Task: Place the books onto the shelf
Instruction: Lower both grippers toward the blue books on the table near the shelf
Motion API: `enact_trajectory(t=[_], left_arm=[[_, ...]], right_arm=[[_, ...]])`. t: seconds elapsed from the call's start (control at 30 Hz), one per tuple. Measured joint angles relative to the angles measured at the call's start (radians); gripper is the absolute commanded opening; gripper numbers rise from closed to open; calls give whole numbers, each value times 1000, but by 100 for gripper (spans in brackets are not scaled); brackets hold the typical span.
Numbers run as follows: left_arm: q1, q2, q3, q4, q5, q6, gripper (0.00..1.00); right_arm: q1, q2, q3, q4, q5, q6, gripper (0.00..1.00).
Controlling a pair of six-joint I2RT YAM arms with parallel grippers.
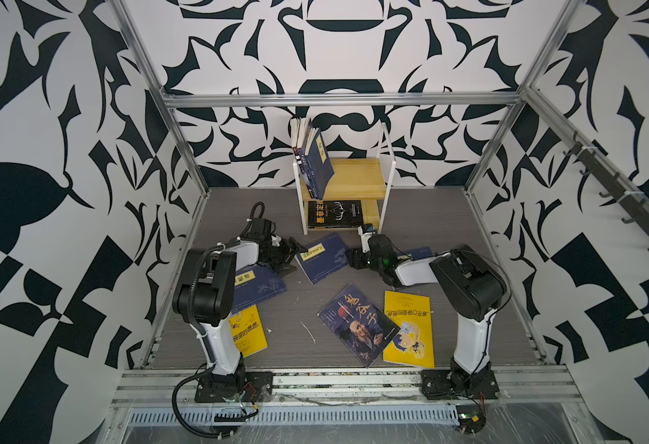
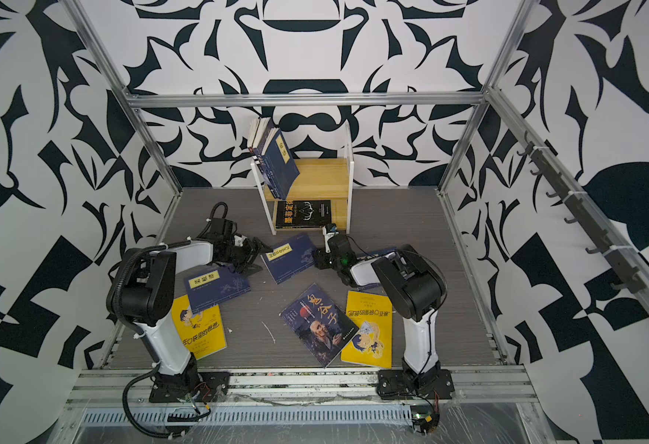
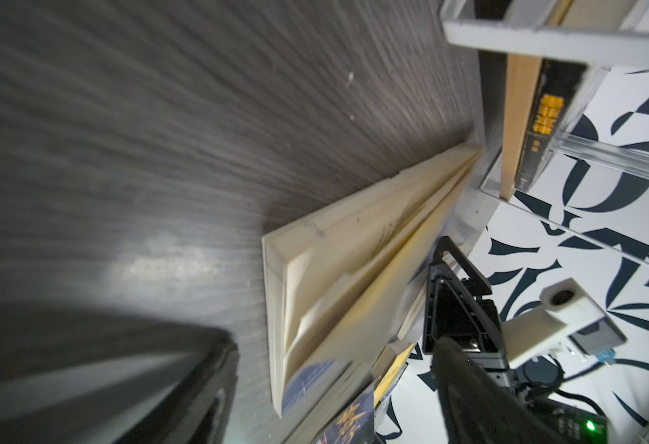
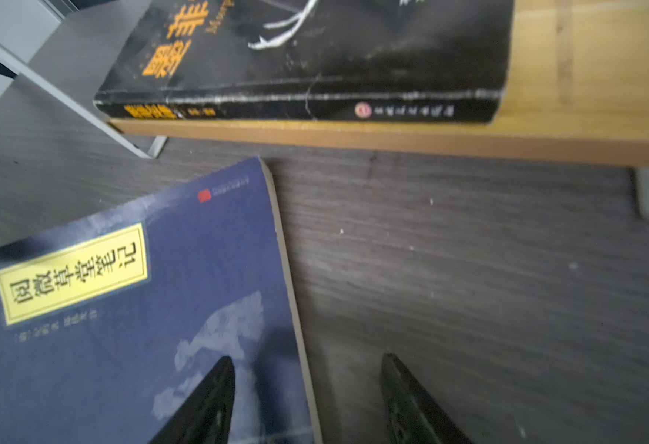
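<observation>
Next, my right gripper goes to the near-side spine (image 1: 331, 274) of the navy book in front of the shelf and closes there.
A navy book (image 1: 321, 258) (image 2: 286, 256) with a yellow label lies on the floor in front of the shelf (image 1: 357, 180) (image 2: 322, 177). My left gripper (image 1: 294, 256) (image 3: 326, 403) is open at the book's left edge, and its fanned pages (image 3: 338, 269) show between the jaws. My right gripper (image 1: 352, 256) (image 4: 307, 361) is open at the book's right edge (image 4: 288, 269), one finger over the cover and one over the floor. Several navy books (image 1: 315, 161) lean on the shelf's top board. Another navy book (image 1: 259, 282), two yellow books (image 1: 247, 332) (image 1: 409, 328) and a portrait book (image 1: 357, 325) lie on the floor.
A black book with yellow characters (image 1: 334, 213) (image 4: 315, 61) lies flat on the shelf's lower board. A further navy book (image 1: 422, 251) shows partly under the right arm. Aluminium posts and patterned walls enclose the grey floor (image 1: 449, 238).
</observation>
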Motion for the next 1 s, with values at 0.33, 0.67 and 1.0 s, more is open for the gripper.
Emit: enact_trajectory(t=[0.33,0.67,1.0], left_arm=[[-1,53,53,-3,16,-5,69],[3,72,83,-27,-8,18,53],[-12,76,100,-63,-18,43,33]], right_arm=[[-3,14,5,25,-178,40,58],[-6,-32,-36,-16,-273,64,55],[0,-34,-38,-24,-308,67,54]])
